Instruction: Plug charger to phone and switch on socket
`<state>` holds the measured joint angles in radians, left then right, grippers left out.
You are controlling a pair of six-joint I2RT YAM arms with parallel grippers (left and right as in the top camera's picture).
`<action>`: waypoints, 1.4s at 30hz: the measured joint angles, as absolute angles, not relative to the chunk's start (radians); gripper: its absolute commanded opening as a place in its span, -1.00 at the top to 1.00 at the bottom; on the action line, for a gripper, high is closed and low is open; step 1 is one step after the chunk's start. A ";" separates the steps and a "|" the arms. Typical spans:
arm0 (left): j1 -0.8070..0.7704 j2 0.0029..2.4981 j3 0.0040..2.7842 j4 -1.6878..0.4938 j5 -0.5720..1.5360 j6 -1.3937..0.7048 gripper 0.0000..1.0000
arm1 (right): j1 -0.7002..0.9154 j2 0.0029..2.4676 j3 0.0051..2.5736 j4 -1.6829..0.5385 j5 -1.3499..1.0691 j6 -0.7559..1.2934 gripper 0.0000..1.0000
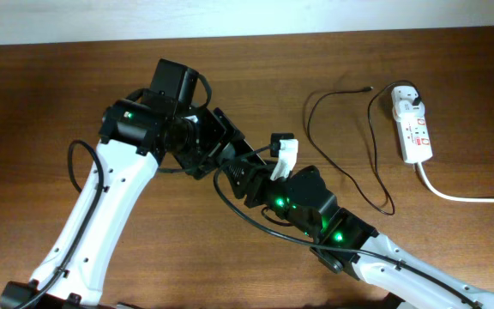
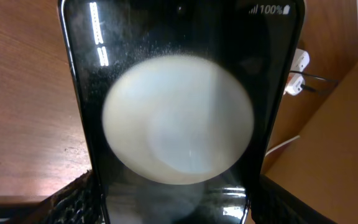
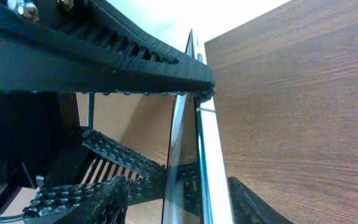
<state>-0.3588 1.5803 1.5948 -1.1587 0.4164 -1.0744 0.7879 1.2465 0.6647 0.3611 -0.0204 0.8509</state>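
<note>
The robot's left gripper spans the phone's long sides, so the right gripper should hold the phone while the left gripper turns to pinch its thin long edge.
The phone [image 2: 179, 124] fills the left wrist view, its glossy black screen showing a big white round shape, with "100%" at the top. My left gripper [image 2: 176, 202] is shut on its two long sides. In the right wrist view the phone [image 3: 197, 155] stands edge-on between the fingers of my right gripper [image 3: 179, 202], which is open with a gap on the left side. Overhead, both grippers meet mid-table, left [image 1: 230, 159] and right [image 1: 268, 182], with the phone between them. The charger cable [image 1: 350, 146] lies loose, its white plug in the socket strip [image 1: 412, 129].
The strip's thick white cord [image 1: 461, 196] runs off to the right edge. The cable's connector tip [image 1: 367, 88] lies near the back of the wooden table [image 1: 50, 94]. The strip also shows in the left wrist view [image 2: 298, 65], behind the phone.
</note>
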 measured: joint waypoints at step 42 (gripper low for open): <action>-0.173 0.936 0.789 -0.580 0.526 -1.308 -0.99 | 0.461 1.239 0.665 0.355 -0.709 1.531 0.92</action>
<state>-0.1734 0.9356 0.7887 -0.5804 0.5262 -1.3075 0.4614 1.2388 0.6647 0.3553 -0.7090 1.5311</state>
